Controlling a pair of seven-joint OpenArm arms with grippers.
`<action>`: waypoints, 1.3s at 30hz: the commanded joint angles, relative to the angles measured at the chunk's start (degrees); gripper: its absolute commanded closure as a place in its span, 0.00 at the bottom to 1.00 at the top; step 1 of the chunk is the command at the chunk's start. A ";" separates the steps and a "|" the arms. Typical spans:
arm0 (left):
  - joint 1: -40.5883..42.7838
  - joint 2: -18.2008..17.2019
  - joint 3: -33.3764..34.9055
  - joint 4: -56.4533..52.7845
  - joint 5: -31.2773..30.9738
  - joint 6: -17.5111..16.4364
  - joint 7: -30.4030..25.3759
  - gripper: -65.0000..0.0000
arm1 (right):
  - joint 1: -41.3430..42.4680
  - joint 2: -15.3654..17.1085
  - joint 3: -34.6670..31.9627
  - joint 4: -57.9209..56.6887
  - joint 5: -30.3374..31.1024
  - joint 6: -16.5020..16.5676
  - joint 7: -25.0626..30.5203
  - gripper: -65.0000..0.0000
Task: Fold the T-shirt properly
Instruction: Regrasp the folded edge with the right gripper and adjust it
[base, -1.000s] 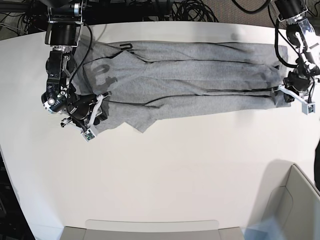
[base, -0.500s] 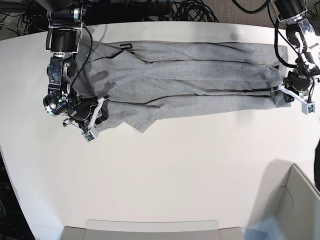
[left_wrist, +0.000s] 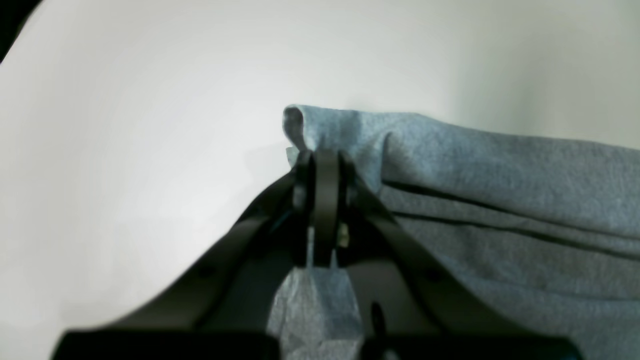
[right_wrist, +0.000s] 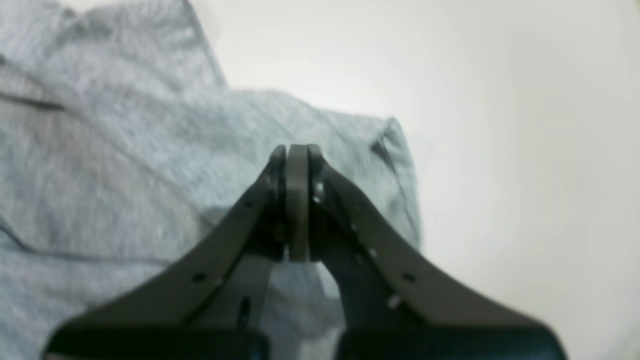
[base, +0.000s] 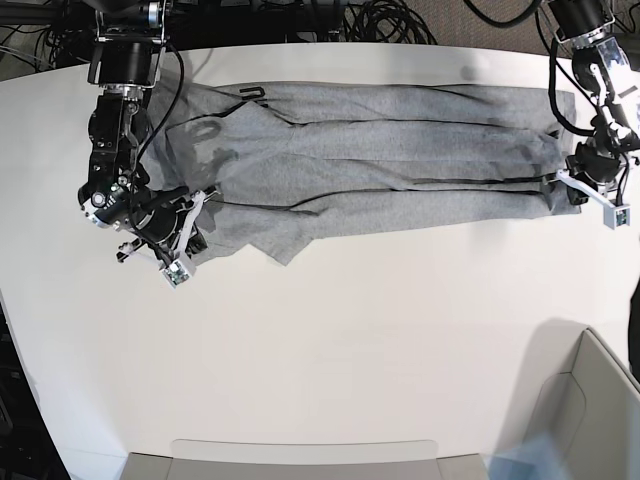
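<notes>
My right gripper is shut and empty over the T-shirt, inward of its loose end corner, so next I open and take the T-shirt nearer that corner (right_wrist: 358, 143) before folding it back.
The heather-grey T-shirt (base: 380, 160) lies in a long, lengthwise-folded band across the far part of the white table (base: 350, 340). My left gripper (base: 572, 190) is at the shirt's right end in the base view. In the left wrist view it (left_wrist: 324, 165) is shut on a corner of the shirt (left_wrist: 500, 170). My right gripper (base: 196, 222) is at the shirt's left end, by the lower folded edge. In the right wrist view it (right_wrist: 297, 160) is shut above the grey cloth (right_wrist: 125, 150). A bit of black lettering shows near the shirt's far edge, left of centre.
A grey bin (base: 590, 410) stands at the lower right and another grey bin rim (base: 300, 455) runs along the near table edge. Black cables (base: 380, 20) lie behind the table's far edge. Bare white tabletop extends in front of the shirt.
The arm at the shirt's left end has shifted slightly left and toward the near side. The other arm has not moved.
</notes>
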 joint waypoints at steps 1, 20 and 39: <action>-0.74 -1.07 -0.43 0.97 -0.39 0.07 -0.84 1.00 | 1.34 0.68 0.44 2.09 0.73 0.61 0.86 1.00; -0.74 0.51 -0.17 0.88 -0.39 0.07 -0.84 1.00 | 10.84 0.68 1.76 -17.96 0.64 0.25 8.77 0.75; -2.68 0.51 -0.35 0.88 -0.39 0.07 -0.40 1.00 | 11.28 1.64 -2.02 -22.18 0.64 0.25 9.39 1.00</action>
